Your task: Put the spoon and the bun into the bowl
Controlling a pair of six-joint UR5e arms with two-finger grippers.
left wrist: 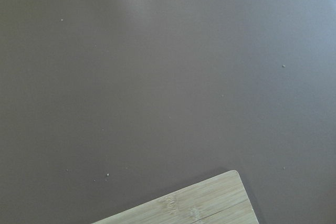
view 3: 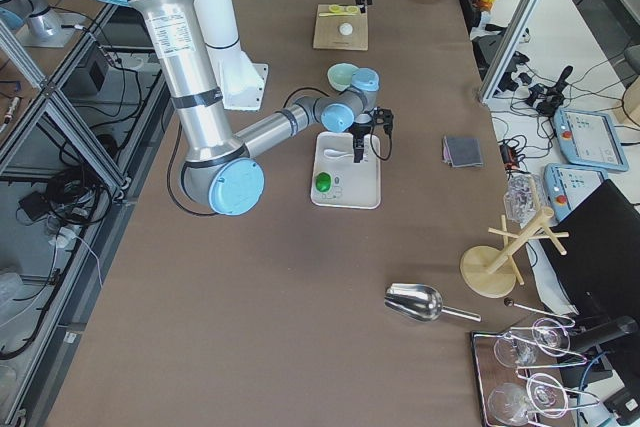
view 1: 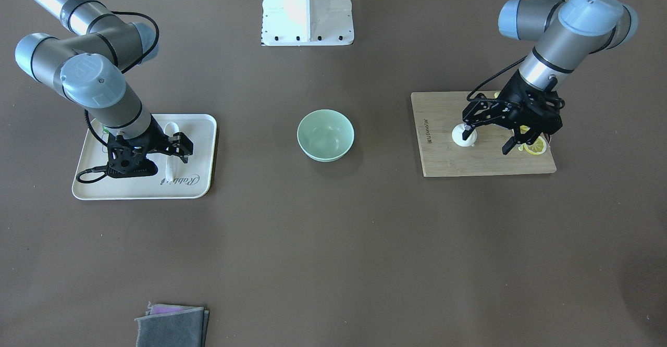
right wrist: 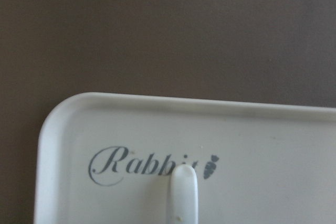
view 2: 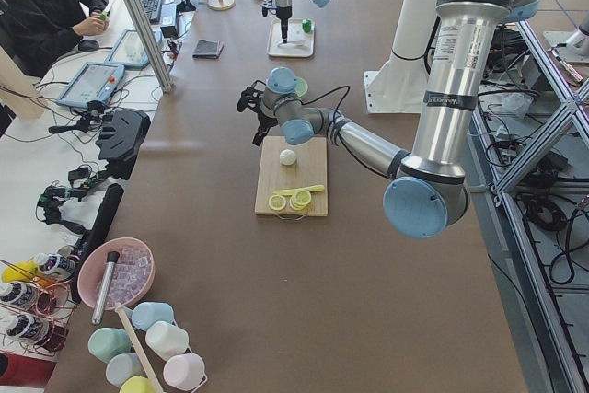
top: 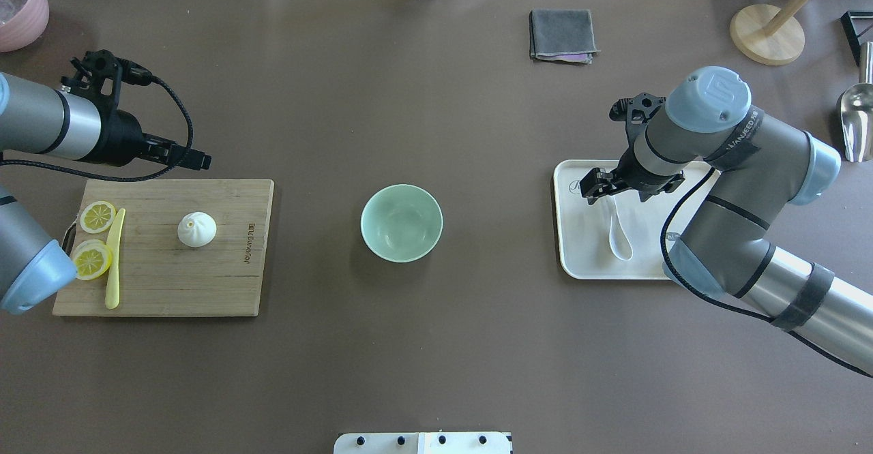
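Note:
Next, I close my left gripper on the pleated top (view 1: pixel 462 132) of the white bun that is on the wooden cutting board.
The mint-green bowl (top: pixel 401 222) stands at the table's middle, also in the front view (view 1: pixel 325 134). The white pleated bun (top: pixel 197 229) sits on a wooden cutting board (top: pixel 204 283). My left gripper (view 1: pixel 487 139) is open and hovers at the board's far edge. The white spoon (top: pixel 619 236) lies on a cream tray (top: pixel 580 263). My right gripper (top: pixel 617 191) is open above the spoon's handle end. The right wrist view shows the handle tip (right wrist: pixel 184 192); no fingers show there.
Two lemon slices (top: pixel 95 217) and a pale-yellow knife (top: pixel 114 256) lie at the board's left end. A folded grey cloth (top: pixel 563 35) lies at the far side. A wooden stand (top: pixel 767 31) and a metal scoop (top: pixel 856 120) are far right. A green item (view 3: pixel 323 183) sits on the tray.

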